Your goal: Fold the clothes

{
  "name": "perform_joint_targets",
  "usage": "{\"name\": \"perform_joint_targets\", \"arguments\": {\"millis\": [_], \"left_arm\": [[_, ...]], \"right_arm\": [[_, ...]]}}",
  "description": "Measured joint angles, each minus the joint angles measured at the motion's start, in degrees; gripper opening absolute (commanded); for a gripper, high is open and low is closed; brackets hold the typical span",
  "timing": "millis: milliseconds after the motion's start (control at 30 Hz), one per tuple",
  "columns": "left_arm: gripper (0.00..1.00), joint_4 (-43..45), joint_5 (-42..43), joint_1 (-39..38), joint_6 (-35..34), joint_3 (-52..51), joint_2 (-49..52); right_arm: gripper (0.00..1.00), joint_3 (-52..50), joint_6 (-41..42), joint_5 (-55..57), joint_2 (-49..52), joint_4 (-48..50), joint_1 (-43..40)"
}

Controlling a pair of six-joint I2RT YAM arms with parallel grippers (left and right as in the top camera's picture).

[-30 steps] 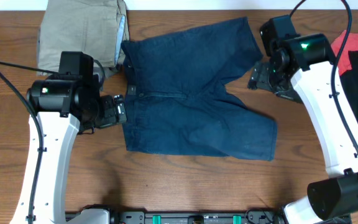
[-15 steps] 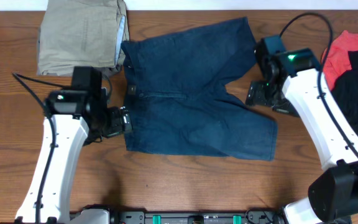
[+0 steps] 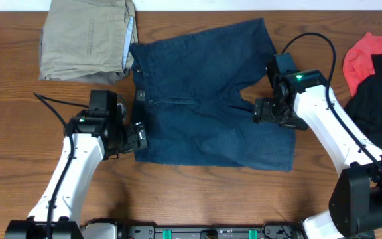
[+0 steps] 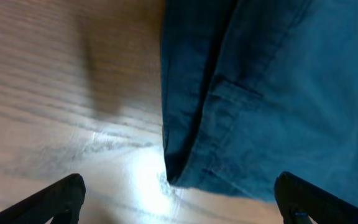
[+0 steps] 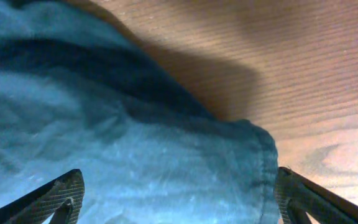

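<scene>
My right gripper should grab the near leg's inner hem corner (image 5: 260,136) and move it outward, toward the far leg, before folding, as the shorts' near leg slants away from the far leg.
The dark navy-blue denim shorts (image 3: 204,106) lie flat on the table, waistband to the left, two legs to the right. My left gripper (image 3: 138,135) is open just above the near corner of the waistband; in the left wrist view that corner (image 4: 185,168) lies between the wide-apart fingertips (image 4: 61,193). My right gripper (image 3: 260,111) is open over the hem of the near leg; the right wrist view shows the hem edge (image 5: 263,162) between its spread fingers (image 5: 64,193). Neither gripper holds fabric.
A folded khaki-tan garment (image 3: 85,36) lies at the back left, touching the waistband corner. A red garment (image 3: 367,56) and a black garment (image 3: 377,89) lie at the right edge. Bare wood table (image 3: 197,192) shows in front of the shorts.
Both arms moved toward the shorts: the left gripper came down toward the near waistband corner, the right gripper came down toward the near leg's hem. The shorts have not moved.
</scene>
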Motion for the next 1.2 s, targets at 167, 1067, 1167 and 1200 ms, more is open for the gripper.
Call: {"name": "perform_joint_targets", "arguments": {"millis": [167, 1067, 1167, 1200], "left_arm": [[0.98, 5.0, 0.2, 0.0, 0.0, -3.3, 0.5], [0.98, 6.8, 0.2, 0.0, 0.0, -4.2, 0.7], [0.98, 6.8, 0.2, 0.0, 0.0, -4.2, 0.7], [0.98, 6.8, 0.2, 0.0, 0.0, -4.2, 0.7]], "right_arm": [[0.83, -3.3, -0.9, 1.0, 0.0, 3.4, -0.9], [0.99, -7.2, -1.9, 1.0, 0.0, 9.1, -3.1], [0.98, -7.2, -1.9, 1.8, 0.0, 8.5, -4.9], [0.96, -7.2, -2.1, 1.8, 0.0, 8.5, -5.9]]}}
